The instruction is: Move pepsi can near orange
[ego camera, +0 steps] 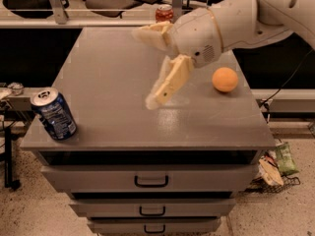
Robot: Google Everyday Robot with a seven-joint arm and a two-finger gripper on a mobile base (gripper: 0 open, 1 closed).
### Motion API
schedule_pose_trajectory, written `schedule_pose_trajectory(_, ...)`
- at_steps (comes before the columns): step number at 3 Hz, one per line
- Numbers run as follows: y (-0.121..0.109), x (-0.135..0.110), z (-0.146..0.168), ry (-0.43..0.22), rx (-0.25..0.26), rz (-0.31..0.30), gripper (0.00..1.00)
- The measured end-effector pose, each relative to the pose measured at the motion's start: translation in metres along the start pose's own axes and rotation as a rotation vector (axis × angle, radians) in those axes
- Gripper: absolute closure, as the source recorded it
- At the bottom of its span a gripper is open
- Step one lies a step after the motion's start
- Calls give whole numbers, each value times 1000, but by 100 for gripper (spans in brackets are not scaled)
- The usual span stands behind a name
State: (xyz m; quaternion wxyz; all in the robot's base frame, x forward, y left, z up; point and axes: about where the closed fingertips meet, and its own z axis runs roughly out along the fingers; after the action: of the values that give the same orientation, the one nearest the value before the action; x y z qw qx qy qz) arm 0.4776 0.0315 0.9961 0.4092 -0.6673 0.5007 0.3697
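The gripper needs to next reach the pepsi can, closing around the can's middle (56, 118), below its silver top.
The pepsi can (53, 114), dark blue with a silver top, stands upright at the front left corner of the grey cabinet top (108, 82). The orange (225, 79) lies near the right edge of the top. My gripper (143, 67) hangs open and empty above the middle of the top, fingers spread wide. One finger (167, 85) points down toward the front, the other (150, 33) points back left. The gripper is left of the orange and well right of the can.
A red cola can (164, 14) stands at the back edge of the top, partly behind my arm. Drawers (150, 179) lie below the front edge. Snack bags (275, 163) lie on the floor at the right. Chairs stand behind.
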Motion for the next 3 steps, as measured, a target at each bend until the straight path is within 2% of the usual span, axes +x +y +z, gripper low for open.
schedule_pose_trajectory(1, -21, 1, 49, 16, 16, -4, 0)
schedule_pose_trajectory(2, -34, 10, 93, 4, 18, -12, 0)
schedule_pose_trajectory(3, -35, 18, 124, -26, -1, -10, 0)
